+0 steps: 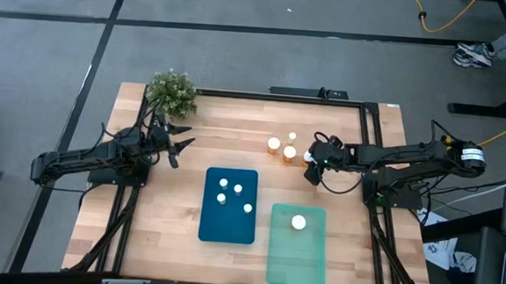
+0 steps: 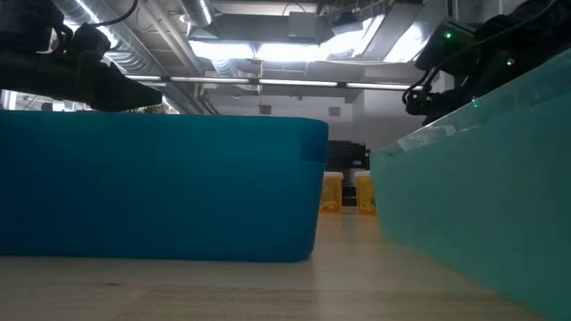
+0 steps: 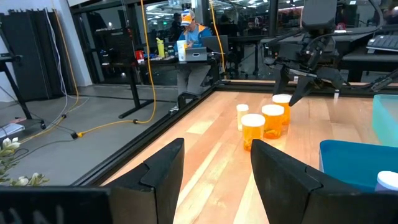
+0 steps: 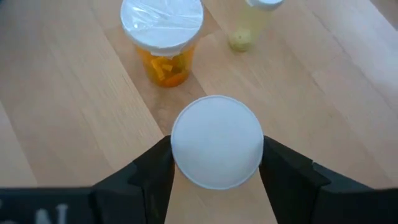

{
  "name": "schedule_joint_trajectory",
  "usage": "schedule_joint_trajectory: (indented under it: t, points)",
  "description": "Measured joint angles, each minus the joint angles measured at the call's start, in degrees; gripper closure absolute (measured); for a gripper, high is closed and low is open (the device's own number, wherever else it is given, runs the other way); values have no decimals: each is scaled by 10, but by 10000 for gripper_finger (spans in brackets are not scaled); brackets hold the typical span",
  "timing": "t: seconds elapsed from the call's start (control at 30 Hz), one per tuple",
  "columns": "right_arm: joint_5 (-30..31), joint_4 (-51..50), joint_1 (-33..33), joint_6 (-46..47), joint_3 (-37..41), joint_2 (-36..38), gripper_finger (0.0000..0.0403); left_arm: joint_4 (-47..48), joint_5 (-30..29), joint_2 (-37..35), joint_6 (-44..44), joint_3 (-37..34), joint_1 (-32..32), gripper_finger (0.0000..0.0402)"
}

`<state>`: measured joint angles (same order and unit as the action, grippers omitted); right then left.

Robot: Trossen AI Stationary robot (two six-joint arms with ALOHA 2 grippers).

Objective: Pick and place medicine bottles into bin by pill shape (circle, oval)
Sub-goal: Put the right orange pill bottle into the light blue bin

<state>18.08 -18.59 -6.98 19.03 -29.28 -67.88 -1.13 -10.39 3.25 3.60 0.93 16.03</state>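
Observation:
Next, I let go of the orange bottle with my right gripper inside the teal bin (image 1: 311, 221), next to the bottle standing there.
Toward the table's far right stand medicine bottles with white caps: two orange ones (image 1: 274, 144) (image 1: 289, 151) and a small pale one (image 1: 293, 136). My right gripper (image 1: 311, 169) is down over another orange bottle (image 4: 217, 141), shut on it; its body is hidden under the cap in the right wrist view. The blue bin (image 1: 208, 227) holds several small bottles. The teal bin (image 1: 312, 260) holds one (image 1: 298, 221). My left gripper (image 1: 182, 146) waits open at the table's left, with nothing between its fingers (image 3: 163, 167). My right gripper pinches the bottle's white cap (image 4: 180, 149) between its two fingers (image 4: 277, 165), one on each side of the rim. The fingers come slanting down from the table's right side. The bottle stands upright, and in the left wrist view its base (image 3: 283, 121) looks set on the table.
A small green potted plant (image 1: 172, 91) stands at the far left corner, just behind my left gripper. A black frame (image 1: 371, 158) runs along the table's edges. The two bins lie side by side in the near middle, with bare wood between them and the bottles.

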Motion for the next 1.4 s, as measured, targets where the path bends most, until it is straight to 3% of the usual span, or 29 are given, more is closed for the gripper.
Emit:
schedule_joint_trajectory:
  t: [0.3, 0.6, 1.0, 1.4]
  points:
    - [-27, -81, 26, -11, -111, 0, 197, 0, 0, 0, 0, 0, 0, 224]
    - [-37, -163, 172, 25, -226, 0, 197, 0, 0, 0, 0, 0, 0, 224]
    - [-42, -188, 382, 153, -220, 0, 190, 0, 0, 0, 0, 0, 0, 224]
    - [29, -283, 505, 357, -220, -21, 192, 0, 0, 0, 0, 0, 0, 224]
